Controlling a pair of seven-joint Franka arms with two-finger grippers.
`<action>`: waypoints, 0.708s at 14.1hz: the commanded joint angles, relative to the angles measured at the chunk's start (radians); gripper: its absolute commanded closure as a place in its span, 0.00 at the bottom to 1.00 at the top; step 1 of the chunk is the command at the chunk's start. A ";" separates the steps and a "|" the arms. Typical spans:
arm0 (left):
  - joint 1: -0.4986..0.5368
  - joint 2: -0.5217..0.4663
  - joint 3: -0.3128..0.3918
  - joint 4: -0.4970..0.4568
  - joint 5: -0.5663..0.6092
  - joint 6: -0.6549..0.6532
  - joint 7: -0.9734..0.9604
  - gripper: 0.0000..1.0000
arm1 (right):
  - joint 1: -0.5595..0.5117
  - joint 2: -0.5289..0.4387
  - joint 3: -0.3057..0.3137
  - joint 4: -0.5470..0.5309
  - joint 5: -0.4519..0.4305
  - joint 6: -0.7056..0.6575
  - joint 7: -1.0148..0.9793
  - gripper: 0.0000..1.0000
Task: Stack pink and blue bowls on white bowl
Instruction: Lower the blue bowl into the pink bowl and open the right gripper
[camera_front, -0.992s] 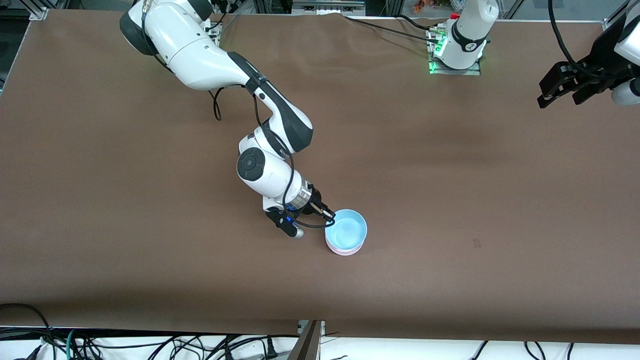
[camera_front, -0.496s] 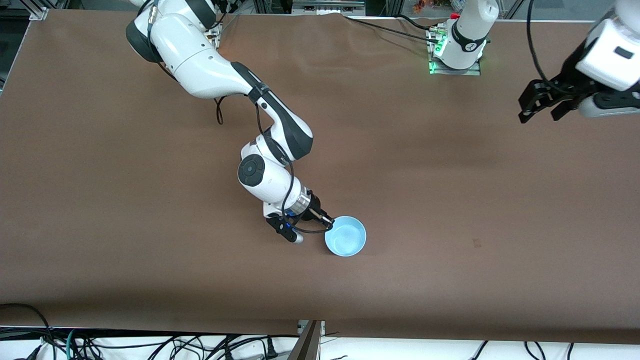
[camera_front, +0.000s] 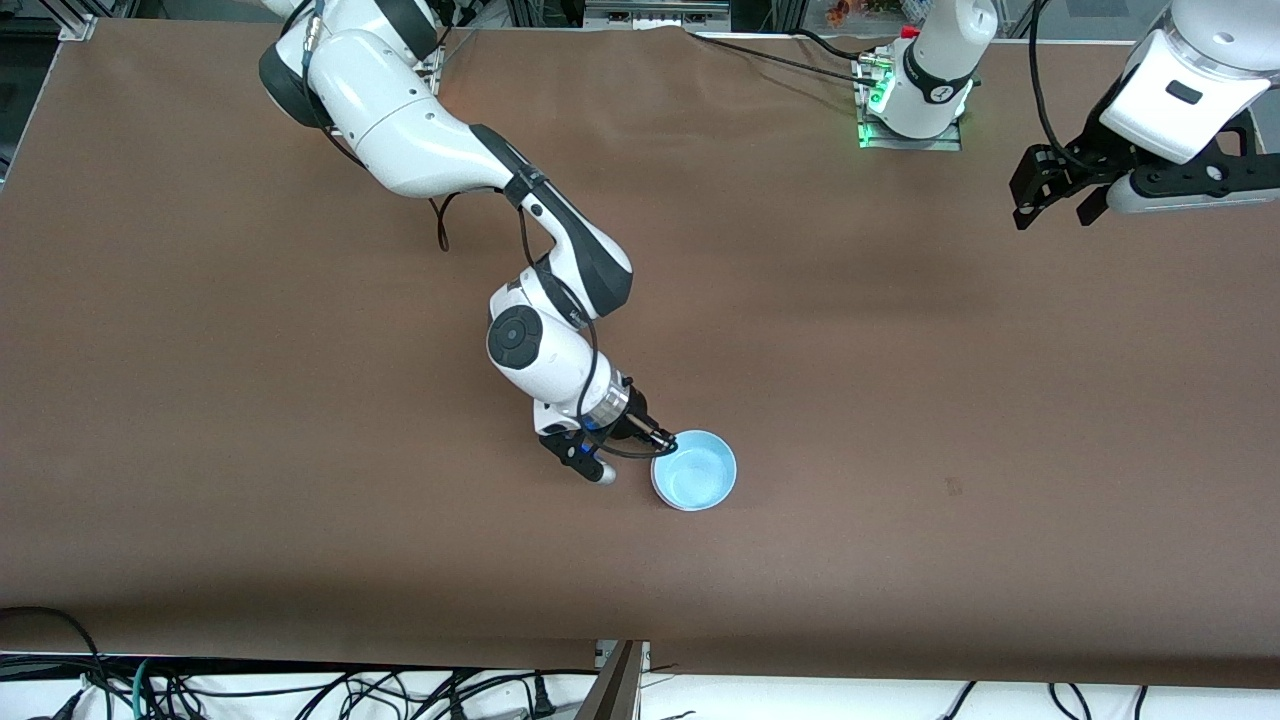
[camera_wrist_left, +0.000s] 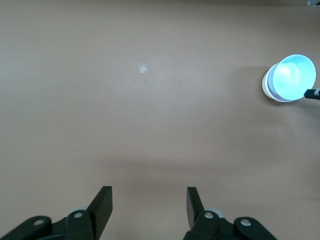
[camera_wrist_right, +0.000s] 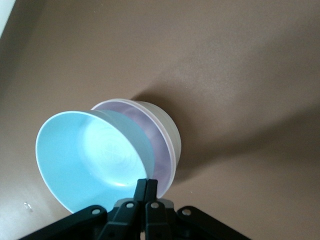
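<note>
I will use my right gripper to release the blue bowl inside the pink bowl (camera_front: 684, 452) (camera_wrist_right: 131, 150), which sits nested in the white bowl.
My right gripper (camera_front: 662, 440) is shut on the rim of the light blue bowl (camera_front: 695, 472), near the table's middle. The right wrist view shows the gripper (camera_wrist_right: 146, 186) pinching the blue bowl (camera_wrist_right: 90, 155), which is tilted and partly sunk into the pink bowl (camera_wrist_right: 161, 150). The pink bowl sits nested in the white bowl (camera_wrist_right: 169, 129). From the front only a thin pale rim shows under the blue bowl. My left gripper (camera_front: 1052, 212) hangs open and holds nothing, over the left arm's end of the table. Its wrist view shows the gripper (camera_wrist_left: 147, 192) and the bowl stack (camera_wrist_left: 292, 75) far off.
The brown table (camera_front: 900, 400) is bare around the stack apart from a small mark (camera_front: 952, 487). The left arm's base (camera_front: 915, 95) stands at the table's edge by the robots. Cables (camera_front: 300, 690) hang below the edge nearest the front camera.
The blue bowl has come down into the pink bowl, which showed under it and is now nearly covered. My left arm has swung, with its gripper shifting toward the table's middle.
</note>
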 joint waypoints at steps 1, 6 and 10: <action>0.040 -0.026 0.002 -0.016 0.025 -0.009 0.088 0.30 | 0.009 0.019 -0.011 0.043 -0.025 -0.047 -0.008 1.00; 0.041 -0.018 0.002 -0.011 0.025 -0.055 0.076 0.00 | 0.006 0.016 -0.026 0.043 -0.025 -0.084 -0.036 1.00; 0.038 -0.012 -0.007 -0.002 0.025 -0.044 0.073 0.00 | 0.009 0.016 -0.034 0.043 -0.057 -0.108 -0.042 1.00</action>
